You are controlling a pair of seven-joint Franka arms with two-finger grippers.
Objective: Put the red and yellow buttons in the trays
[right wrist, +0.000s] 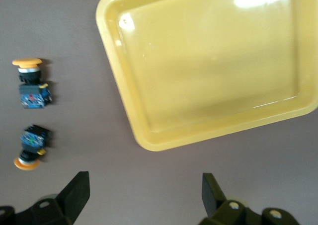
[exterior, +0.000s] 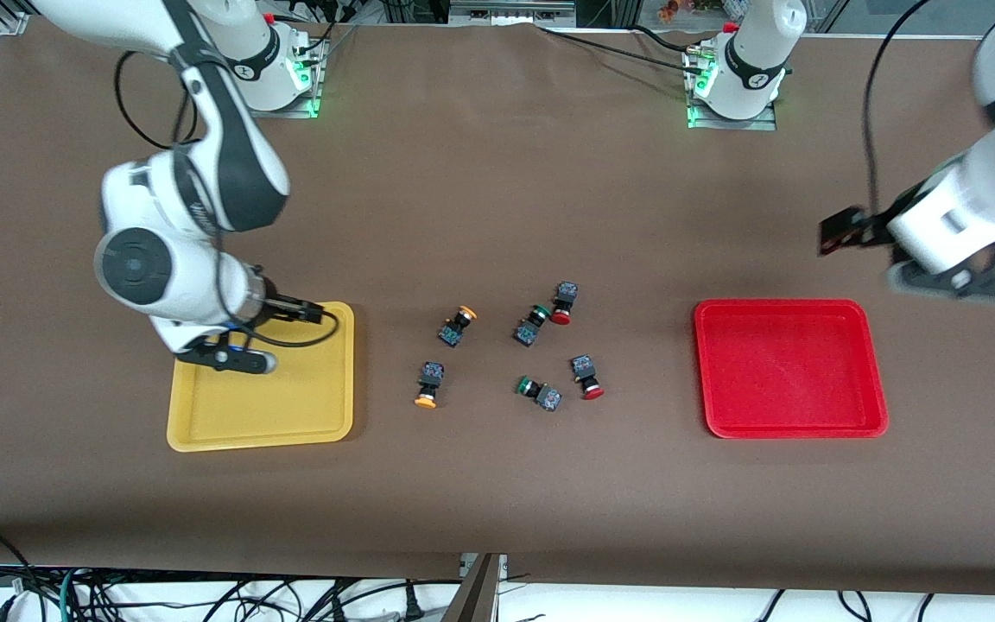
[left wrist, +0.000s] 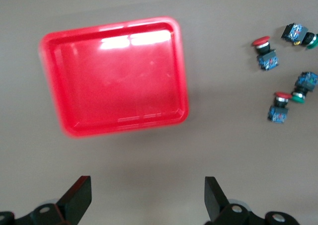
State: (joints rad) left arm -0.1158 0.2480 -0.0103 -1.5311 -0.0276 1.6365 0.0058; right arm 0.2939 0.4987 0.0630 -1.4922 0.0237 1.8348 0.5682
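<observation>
Next, I move my right gripper to the blue body point(exterior: 450, 335) point(right wrist: 34, 141) of the yellow button nearer my base and close it there, leaving the farther yellow button for afterwards.
The yellow tray point(exterior: 290, 406) lies empty toward the right arm's end, and the red tray point(exterior: 791, 371) lies empty toward the left arm's end. Between them lie two yellow-capped buttons point(exterior: 458, 326) point(exterior: 428, 384) and two red-capped buttons point(exterior: 562, 303) point(exterior: 587, 377). My right gripper point(exterior: 225, 356) hangs open and empty over the yellow tray's farther rim. Its wrist view shows the yellow tray point(right wrist: 208, 66), both yellow buttons point(right wrist: 31, 83) point(right wrist: 32, 148) and the gripper point(right wrist: 144, 200). My left gripper point(exterior: 955, 281) is open and empty over bare table beside the red tray. Its wrist view shows the red tray point(left wrist: 114, 76), both red buttons point(left wrist: 263, 53) point(left wrist: 279, 106) and the gripper point(left wrist: 148, 200).
Two green-capped switches point(exterior: 531, 324) point(exterior: 539, 391) lie among the buttons, each close to a red one. They also show in the left wrist view point(left wrist: 303, 86) point(left wrist: 300, 36). Brown cloth covers the table.
</observation>
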